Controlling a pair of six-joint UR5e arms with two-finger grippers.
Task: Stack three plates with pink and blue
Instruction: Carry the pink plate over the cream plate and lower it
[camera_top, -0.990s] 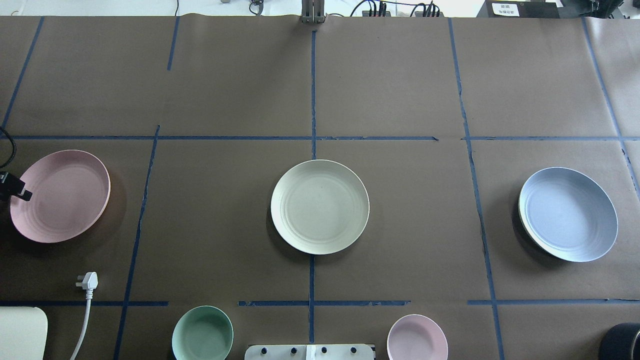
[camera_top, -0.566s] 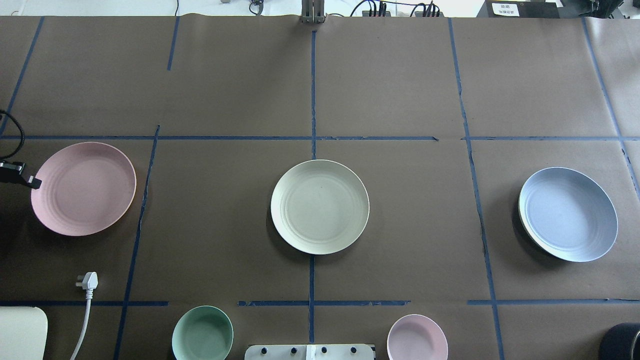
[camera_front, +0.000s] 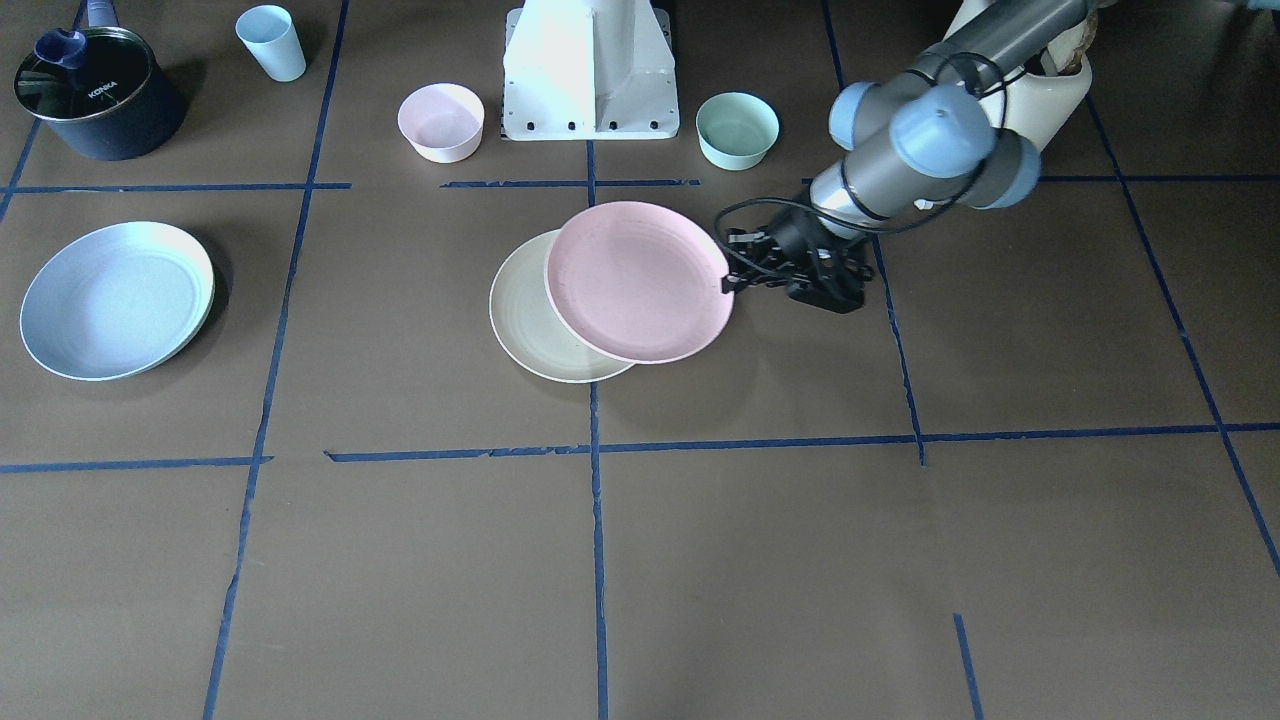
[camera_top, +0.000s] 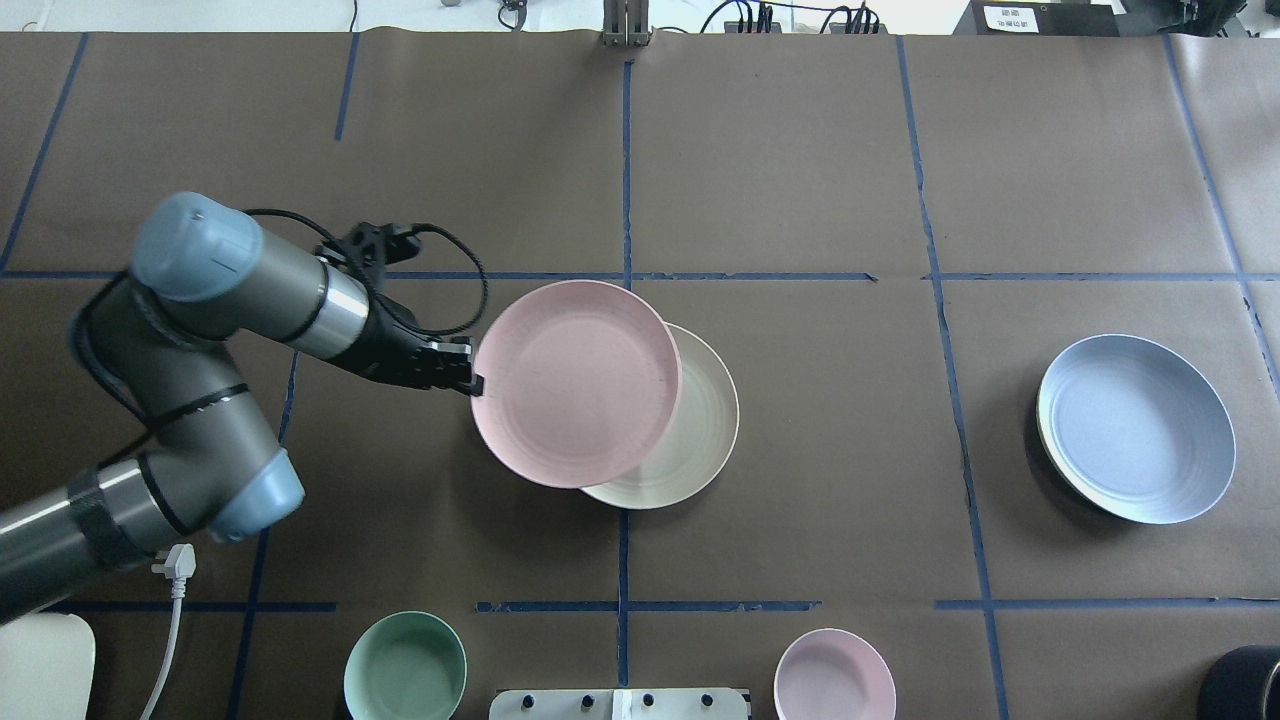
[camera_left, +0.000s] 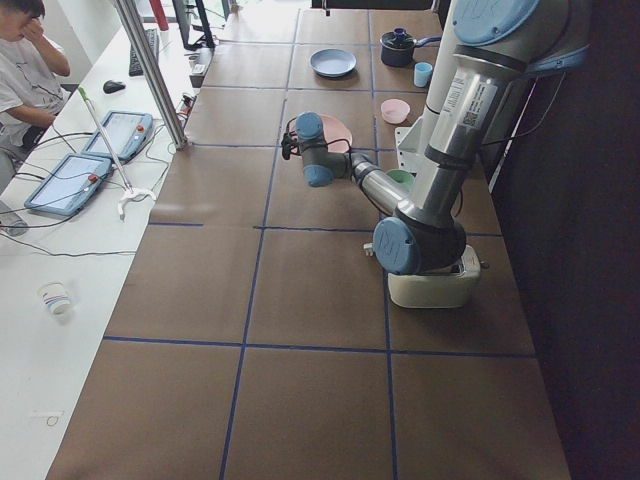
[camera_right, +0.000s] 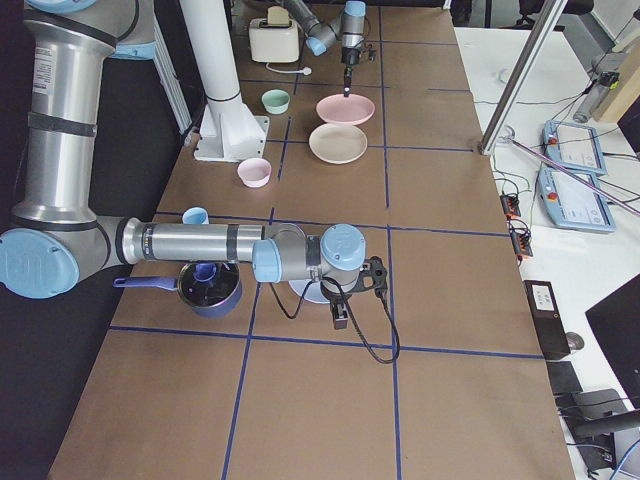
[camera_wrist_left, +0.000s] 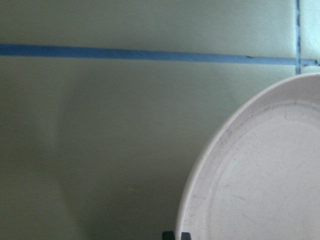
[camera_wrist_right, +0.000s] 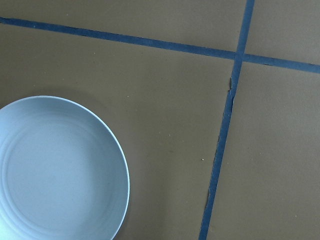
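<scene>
The pale blue plate's rim (camera_front: 32, 288) (camera_wrist_right: 126, 202), on the side farthest from the cream plate, is next, and my right gripper should move there and close on it.
My left gripper (camera_top: 475, 383) is shut on the near-left rim of the pale pink plate (camera_top: 577, 383). It holds the plate over the cream plate (camera_top: 700, 440) at the table's middle, offset to the left so the cream plate's right part shows. Whether the two touch I cannot tell. The front view shows the same gripper (camera_front: 728, 285), pink plate (camera_front: 637, 280) and cream plate (camera_front: 525, 320). The pale blue plate (camera_top: 1135, 428) lies alone at the right and fills the right wrist view's lower left (camera_wrist_right: 55, 170). My right gripper (camera_right: 340, 320) shows only in the exterior right view, beside the blue plate; I cannot tell its state.
A mint-green bowl (camera_top: 405, 668) and a small pink bowl (camera_top: 834, 675) stand by the robot's base. A dark pot (camera_front: 98, 92) and a light blue cup (camera_front: 271, 42) are at the near right corner. A white plug and cord (camera_top: 178, 562) lie at the near left.
My left arm has carried the pink plate from the table's left side rightward, over the cream plate. The blue and cream plates have not moved.
</scene>
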